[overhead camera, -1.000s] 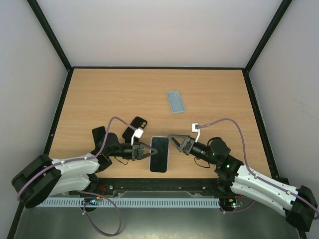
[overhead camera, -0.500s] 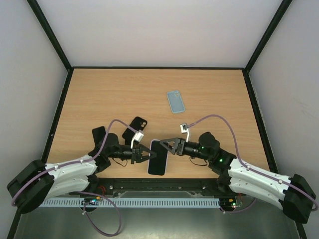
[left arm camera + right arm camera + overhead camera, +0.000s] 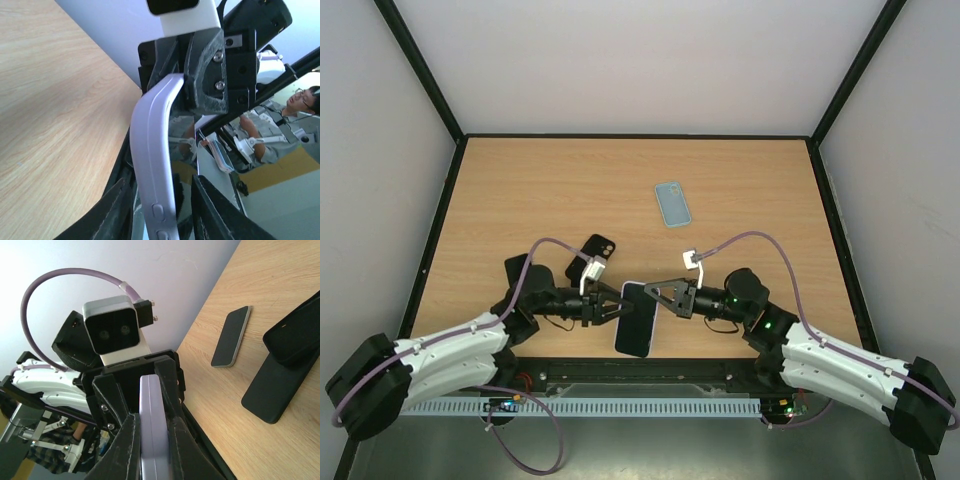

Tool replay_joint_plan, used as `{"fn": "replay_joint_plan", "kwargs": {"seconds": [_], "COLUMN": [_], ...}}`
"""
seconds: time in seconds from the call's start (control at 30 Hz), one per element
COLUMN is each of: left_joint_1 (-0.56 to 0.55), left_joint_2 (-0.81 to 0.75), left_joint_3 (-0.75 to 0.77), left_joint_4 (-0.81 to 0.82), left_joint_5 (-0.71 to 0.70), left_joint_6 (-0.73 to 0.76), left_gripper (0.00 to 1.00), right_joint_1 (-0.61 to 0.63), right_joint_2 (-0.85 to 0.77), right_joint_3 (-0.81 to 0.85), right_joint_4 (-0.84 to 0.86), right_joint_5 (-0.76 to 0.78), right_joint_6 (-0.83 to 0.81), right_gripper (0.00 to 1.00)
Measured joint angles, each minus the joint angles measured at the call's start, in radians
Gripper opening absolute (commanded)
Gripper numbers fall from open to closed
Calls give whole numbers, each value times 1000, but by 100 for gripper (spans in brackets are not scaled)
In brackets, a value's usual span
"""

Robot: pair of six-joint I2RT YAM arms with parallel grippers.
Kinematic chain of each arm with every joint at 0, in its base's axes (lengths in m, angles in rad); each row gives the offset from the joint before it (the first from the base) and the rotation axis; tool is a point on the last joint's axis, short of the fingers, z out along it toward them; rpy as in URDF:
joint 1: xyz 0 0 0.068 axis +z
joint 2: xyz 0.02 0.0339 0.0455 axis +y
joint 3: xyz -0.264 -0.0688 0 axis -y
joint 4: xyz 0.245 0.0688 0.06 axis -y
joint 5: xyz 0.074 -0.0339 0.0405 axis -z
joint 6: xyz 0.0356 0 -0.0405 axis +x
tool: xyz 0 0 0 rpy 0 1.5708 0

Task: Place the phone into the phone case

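The robot's right gripper holds the phone near its far end, so the left gripper will steady the phone while the right gripper takes the phone's edge by the phone's near end (image 3: 649,346).
The phone (image 3: 634,322), lavender-edged with a dark face, hangs just above the table's near edge between both grippers. My right gripper (image 3: 660,298) is shut on its right edge; in the right wrist view the lavender edge (image 3: 152,420) sits tight between the jaws of that gripper (image 3: 152,447). My left gripper (image 3: 606,310) stands at the phone's left edge, open: in the left wrist view the edge (image 3: 152,165) passes between the jaws of this gripper (image 3: 162,212) with a gap on the right side. A light blue phone case (image 3: 672,203) lies flat at the far centre.
A black case with a camera cutout (image 3: 598,245) rests on a black slab (image 3: 578,268) left of centre, also seen as the black case (image 3: 295,335) in the right wrist view. A dark phone (image 3: 518,270) lies further left. The black frame rail (image 3: 640,372) runs under the phone.
My right gripper moved left and shut on the phone's right edge. My left gripper's jaws have opened off it. The phone shifted slightly left and toward the near edge.
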Motion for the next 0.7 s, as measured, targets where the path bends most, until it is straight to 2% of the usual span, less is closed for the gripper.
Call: {"fn": "replay_joint_plan", "kwargs": {"seconds": [0.07, 0.17, 0.2, 0.23, 0.3, 0.4, 0.57, 0.7], "left_joint_1": [0, 0, 2, 3, 5, 3, 2, 2], "left_joint_2": [-13, -24, -23, -23, -25, -26, -38, -56], "left_joint_3": [1, 2, 3, 5, 14, 29, 29, 34], "left_joint_4": [-1, -10, -17, -23, -34, -53, -96, -99], "left_joint_5": [-19, -39, -40, -35, -31, -54, -120, -179], "left_joint_6": [-4, -16, -22, -33, -43, -29, -35, -61], "left_gripper": [27, 9, 5, 3, 3, 3, 3, 3], "right_joint_1": [0, 0, 0, 0, -1, 0, 1, 1], "right_joint_2": [3, 16, 18, 20, 20, 23, 9, 19], "right_joint_3": [0, 0, 0, 0, 0, 0, -42, -99], "right_joint_4": [-1, 1, 8, 8, 14, 14, 60, 99], "right_joint_5": [0, -1, -2, -3, 2, 24, 27, 16], "right_joint_6": [-1, 1, -2, -10, -16, 10, 51, 79], "right_gripper": [2, 2, 6, 16, 41, 62, 77, 76]}}
